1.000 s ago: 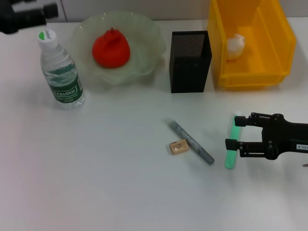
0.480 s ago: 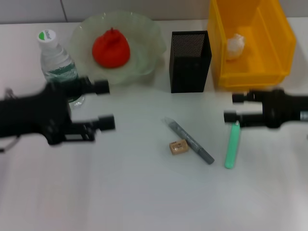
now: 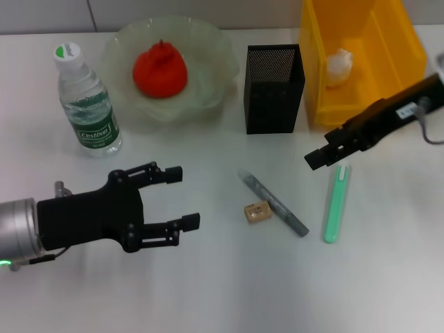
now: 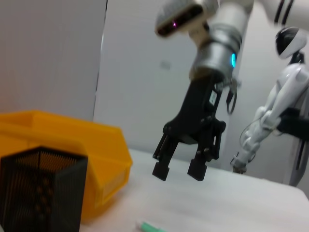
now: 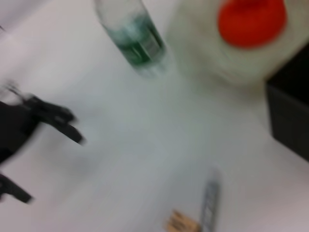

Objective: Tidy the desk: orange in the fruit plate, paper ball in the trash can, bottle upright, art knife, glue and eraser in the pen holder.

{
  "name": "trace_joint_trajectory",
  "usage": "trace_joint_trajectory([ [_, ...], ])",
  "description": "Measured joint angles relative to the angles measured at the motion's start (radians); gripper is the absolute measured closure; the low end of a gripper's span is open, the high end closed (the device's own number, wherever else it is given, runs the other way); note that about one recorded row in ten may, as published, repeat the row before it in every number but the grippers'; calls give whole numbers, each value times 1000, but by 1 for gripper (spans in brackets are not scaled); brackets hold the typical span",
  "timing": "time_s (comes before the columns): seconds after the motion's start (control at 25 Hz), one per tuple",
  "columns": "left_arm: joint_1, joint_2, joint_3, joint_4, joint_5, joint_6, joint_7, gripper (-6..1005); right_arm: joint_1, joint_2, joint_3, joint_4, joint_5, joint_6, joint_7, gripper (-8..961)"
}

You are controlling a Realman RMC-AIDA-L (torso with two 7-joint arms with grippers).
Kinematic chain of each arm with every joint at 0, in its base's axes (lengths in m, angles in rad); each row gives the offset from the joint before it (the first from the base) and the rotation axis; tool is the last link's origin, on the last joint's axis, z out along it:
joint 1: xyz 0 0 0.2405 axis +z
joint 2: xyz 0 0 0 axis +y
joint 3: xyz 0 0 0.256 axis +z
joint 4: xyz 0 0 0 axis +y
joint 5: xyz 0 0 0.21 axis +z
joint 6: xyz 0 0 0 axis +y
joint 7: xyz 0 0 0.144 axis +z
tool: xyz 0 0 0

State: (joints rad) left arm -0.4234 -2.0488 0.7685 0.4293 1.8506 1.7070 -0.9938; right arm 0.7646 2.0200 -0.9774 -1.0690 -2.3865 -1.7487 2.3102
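Observation:
I will grip the green stick's far end [image 3: 340, 183] with my right gripper, beside its white piece, at the end nearest the yellow trash can.
The orange [image 3: 160, 69] lies in the fruit plate [image 3: 208, 41]. The white paper ball [image 3: 339, 66] sits in the yellow trash can [image 3: 409, 62]. At the back left the bottle [image 3: 85, 104] stands upright. In front of the black pen holder [image 3: 274, 87] lie the tan eraser [image 3: 257, 211], a grey pen-shaped stick [image 3: 274, 202] and a slim green stick [image 3: 336, 203]; I cannot tell which is the art knife and which the glue. My left gripper [image 3: 182, 196] is open, left of the eraser. My right gripper [image 3: 316, 158] [image 4: 178, 170] hangs open and empty above the green stick's far end.
The pen holder [image 4: 41, 188] stands just beside the trash can [image 4: 96, 154]. Bare white table lies between my left gripper and the eraser, and along the front edge.
My right gripper has let the green stick lie and moved toward the back and slightly left. The left arm has swung from the back left to the front left of the table.

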Motion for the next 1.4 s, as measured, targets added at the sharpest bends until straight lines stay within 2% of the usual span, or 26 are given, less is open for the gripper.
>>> trace_joint_trajectory([
  [0.12, 1, -11, 0, -5, 25, -37, 4, 165, 90, 12, -83, 8, -166, -2, 138, 157],
  [0.16, 1, -12, 0, -11, 26, -42, 4, 165, 140, 26, -130, 24, -264, -2, 205, 158],
  [0.2, 1, -12, 0, -14, 27, -44, 4, 165, 140, 26, -130, 24, -264, -2, 205, 159],
  [0.36, -1, -14, 0, -21, 31, -66, 6, 165, 234, 65, -213, 95, -435, 14, 305, 163],
  [0.52, -11, -16, 0, -38, 35, -81, 14, 166, 268, 67, -292, 164, -446, 47, 352, 167],
  [0.56, -12, -17, 0, -40, 35, -82, 18, 166, 274, 67, -340, 188, -448, 75, 378, 168],
  [0.72, -14, -19, 0, -40, 35, -88, 25, 166, 277, 67, -369, 204, -450, 99, 404, 171],
  [1.4, -38, -19, 0, -64, 39, -94, 29, 167, 286, 67, -374, 341, -452, 226, 493, 187],
])
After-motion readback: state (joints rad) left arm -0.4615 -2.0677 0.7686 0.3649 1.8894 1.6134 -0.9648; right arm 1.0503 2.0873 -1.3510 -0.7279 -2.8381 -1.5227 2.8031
